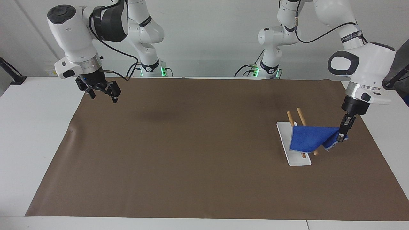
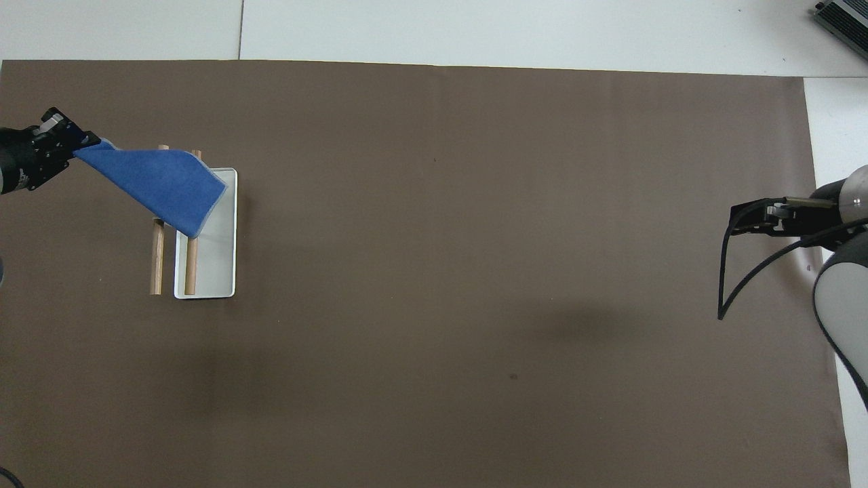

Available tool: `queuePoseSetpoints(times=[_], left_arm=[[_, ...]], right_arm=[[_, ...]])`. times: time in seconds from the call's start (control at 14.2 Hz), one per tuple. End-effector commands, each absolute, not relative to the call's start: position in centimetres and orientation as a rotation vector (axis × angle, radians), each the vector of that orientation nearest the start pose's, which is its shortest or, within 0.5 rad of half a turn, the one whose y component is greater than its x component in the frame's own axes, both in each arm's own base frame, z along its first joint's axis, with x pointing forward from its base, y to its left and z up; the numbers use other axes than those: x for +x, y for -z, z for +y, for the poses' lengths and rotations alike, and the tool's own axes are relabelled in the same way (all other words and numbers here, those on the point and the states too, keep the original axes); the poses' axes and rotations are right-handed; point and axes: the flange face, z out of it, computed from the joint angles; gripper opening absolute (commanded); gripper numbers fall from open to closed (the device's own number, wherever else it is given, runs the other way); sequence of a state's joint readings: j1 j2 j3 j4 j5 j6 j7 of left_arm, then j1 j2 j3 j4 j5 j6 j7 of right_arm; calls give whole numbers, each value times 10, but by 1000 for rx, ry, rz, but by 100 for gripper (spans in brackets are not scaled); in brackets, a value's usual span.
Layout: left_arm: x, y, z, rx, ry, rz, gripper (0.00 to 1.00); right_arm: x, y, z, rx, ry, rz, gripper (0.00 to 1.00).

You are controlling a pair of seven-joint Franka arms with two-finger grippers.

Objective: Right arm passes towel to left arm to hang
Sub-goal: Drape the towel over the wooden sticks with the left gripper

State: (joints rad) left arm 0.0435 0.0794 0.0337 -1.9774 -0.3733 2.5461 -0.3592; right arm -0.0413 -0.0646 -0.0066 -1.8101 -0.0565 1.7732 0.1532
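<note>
The robot's left gripper needs to release the blue towel draped across the two wooden rods of the rack (image 2: 172,198). One towel corner is held up beside the rack.
The blue towel (image 1: 307,139) (image 2: 161,184) lies draped over the two wooden rods (image 1: 295,119) (image 2: 156,258) of a small rack with a white base (image 1: 299,160) (image 2: 215,274). My left gripper (image 1: 341,136) (image 2: 73,141) is shut on one corner of the towel. It holds that corner up beside the rack, toward the left arm's end of the table. My right gripper (image 1: 102,95) (image 2: 751,218) hangs open and empty, high over the brown mat's edge at the right arm's end.
A brown mat (image 1: 191,147) (image 2: 441,271) covers most of the white table (image 1: 35,127). A grey device (image 2: 844,17) sits at the table's corner farthest from the robots, at the right arm's end.
</note>
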Motion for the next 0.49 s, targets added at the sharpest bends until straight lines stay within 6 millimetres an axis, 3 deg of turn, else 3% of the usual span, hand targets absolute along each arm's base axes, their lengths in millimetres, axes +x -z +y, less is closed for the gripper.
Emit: queuePoseSetpoints(times=[0.0,0.28,0.42], left_arm=[[594,-464,54,-3223,691,-1104,0],[577,-449,55,-3228,632,-1089,0],[565,-439,61,-3243,608,-990,0]], right_arm=[[540,-578,-32,-3178,44,334,100],[553,-587,-26,-3121,46,341,100],[561,-601,-26,-3127,20,339,100]])
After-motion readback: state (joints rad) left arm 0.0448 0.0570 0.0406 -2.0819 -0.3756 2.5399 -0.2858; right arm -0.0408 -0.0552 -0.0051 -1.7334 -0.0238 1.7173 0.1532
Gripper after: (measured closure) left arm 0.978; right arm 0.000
